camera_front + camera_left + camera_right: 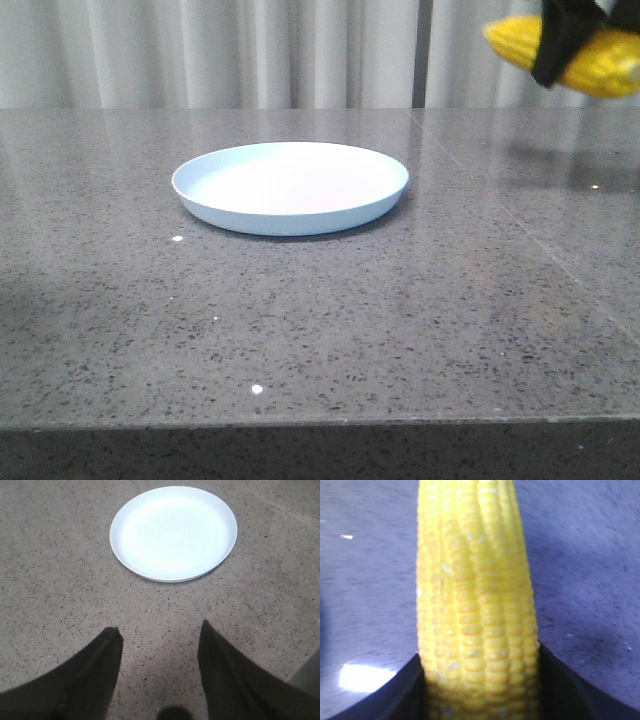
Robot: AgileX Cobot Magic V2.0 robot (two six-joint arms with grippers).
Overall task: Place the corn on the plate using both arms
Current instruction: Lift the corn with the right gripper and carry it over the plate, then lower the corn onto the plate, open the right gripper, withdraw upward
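Observation:
The yellow corn will go down across the middle of the pale blue-white plate (308,166) from my right gripper. The corn is held high above the table now.
The pale blue-white plate (290,186) sits empty on the grey stone table, a little left of centre. My right gripper (565,42) is shut on the yellow corn (515,40) and holds it high in the air at the far right, well above the table and to the right of the plate. In the right wrist view the corn (477,595) fills the middle between the two dark fingers (395,690). My left gripper (160,635) is open and empty, over bare table a short way from the plate (173,532). It does not show in the front view.
The grey speckled table (320,320) has a seam running from the back middle toward the right front. A white curtain (250,50) hangs behind the table. The table's front edge runs along the bottom of the front view.

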